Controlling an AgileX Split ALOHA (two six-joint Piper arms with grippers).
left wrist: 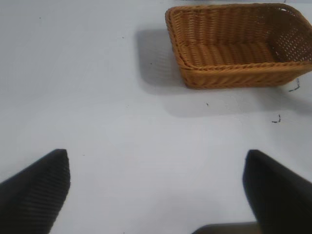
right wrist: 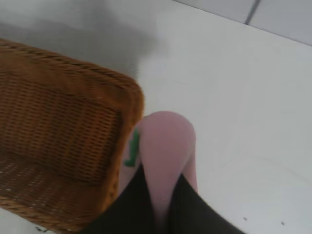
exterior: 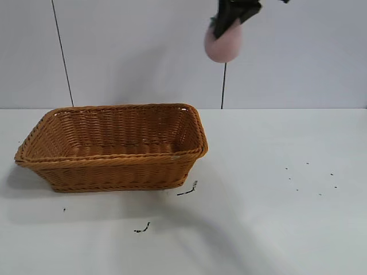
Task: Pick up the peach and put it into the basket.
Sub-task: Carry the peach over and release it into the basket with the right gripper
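Note:
The peach is to go inside the wicker basket. Next, my right gripper lets go of it there, about midway (exterior: 129, 144) between the basket's two ends.
The pale-pink peach (exterior: 223, 44) hangs high in the air, held by my right gripper (exterior: 231, 18), above and just right of the basket's right end. In the right wrist view the black fingers (right wrist: 134, 204) are shut on the peach (right wrist: 165, 146), whose green mark faces the basket's rim (right wrist: 131, 92). The orange-brown wicker basket (exterior: 34, 146) stands on the white table at the left and holds nothing. My left gripper (left wrist: 156, 187) is open and empty over bare table, away from the basket (left wrist: 234, 73).
Small dark scraps lie on the table in front of the basket (exterior: 187, 191) and further forward (exterior: 142, 229). Tiny specks dot the table at the right (exterior: 309, 177). A grey wall stands behind.

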